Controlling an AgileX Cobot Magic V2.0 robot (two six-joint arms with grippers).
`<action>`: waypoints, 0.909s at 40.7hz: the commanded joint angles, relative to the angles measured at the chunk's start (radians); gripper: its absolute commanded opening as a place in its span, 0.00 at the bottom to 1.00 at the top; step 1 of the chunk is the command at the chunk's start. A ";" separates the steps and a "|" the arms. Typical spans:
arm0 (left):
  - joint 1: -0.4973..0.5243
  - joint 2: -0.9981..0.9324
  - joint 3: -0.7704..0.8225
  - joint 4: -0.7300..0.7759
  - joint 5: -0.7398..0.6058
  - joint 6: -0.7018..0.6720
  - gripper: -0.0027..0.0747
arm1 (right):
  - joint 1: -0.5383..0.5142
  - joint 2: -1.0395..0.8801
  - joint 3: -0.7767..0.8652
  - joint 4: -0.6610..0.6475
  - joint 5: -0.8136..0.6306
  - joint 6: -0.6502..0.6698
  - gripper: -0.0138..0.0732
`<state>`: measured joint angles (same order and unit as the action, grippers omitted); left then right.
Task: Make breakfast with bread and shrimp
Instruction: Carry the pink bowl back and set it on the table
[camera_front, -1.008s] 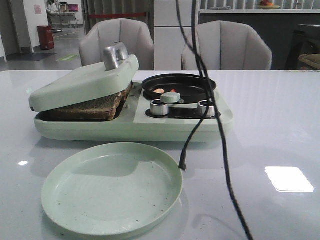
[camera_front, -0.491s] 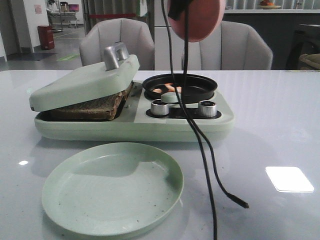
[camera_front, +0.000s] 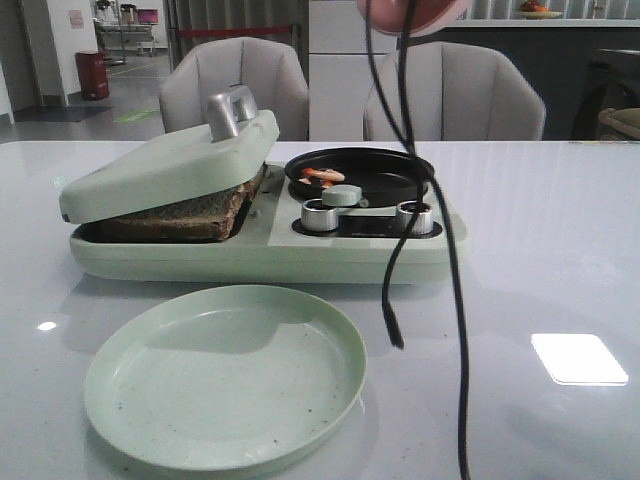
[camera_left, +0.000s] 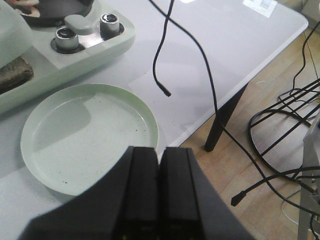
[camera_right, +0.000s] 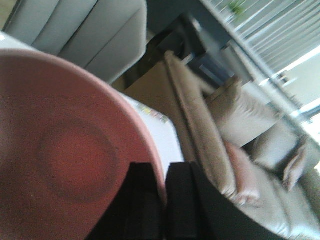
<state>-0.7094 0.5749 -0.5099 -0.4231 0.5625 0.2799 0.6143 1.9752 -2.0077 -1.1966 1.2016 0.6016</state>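
Note:
Next, I set the pink bowl on the bare table (camera_front: 622, 308) by the bright patch of light with my right gripper.
The bread (camera_front: 185, 212), dark-crusted, lies in the pale green appliance (camera_front: 300, 255) under its part-raised lid (camera_front: 170, 165). It also shows in the left wrist view (camera_left: 15, 75). The shrimp (camera_front: 322, 175), small pink-orange pieces, lie in the black pan (camera_front: 390, 180). My right gripper (camera_right: 165, 172) is shut on the rim of a pink bowl (camera_right: 65, 150), held high above the pan at the top edge of the front view (camera_front: 410, 12). My left gripper (camera_left: 160, 152) is shut and empty, above the near rim of the green plate (camera_left: 85, 135).
The empty green plate (camera_front: 225, 375) lies in front of the appliance. Two silver knobs (camera_front: 320, 214) (camera_front: 414, 216) sit below the pan. Black cables (camera_front: 455, 300) dangle in front of the appliance. The table's edge (camera_left: 240, 85) is close by. Two grey chairs (camera_front: 235, 85) stand behind.
The pink bowl has risen and is now mostly out of the top of the front view. The dangling cables have swung. The shrimp in the pan sit a little differently.

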 joint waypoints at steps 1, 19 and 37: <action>-0.007 0.001 -0.029 -0.020 -0.066 0.001 0.16 | -0.091 -0.147 -0.028 0.183 0.133 -0.077 0.31; -0.007 0.001 -0.029 -0.020 -0.066 0.001 0.16 | -0.546 -0.328 0.427 1.053 0.081 -0.483 0.31; -0.007 0.001 -0.029 -0.020 -0.066 0.001 0.16 | -0.644 -0.321 0.882 1.182 -0.334 -0.507 0.30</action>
<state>-0.7094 0.5749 -0.5099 -0.4231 0.5625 0.2806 -0.0246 1.7000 -1.1485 -0.0197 0.9609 0.1046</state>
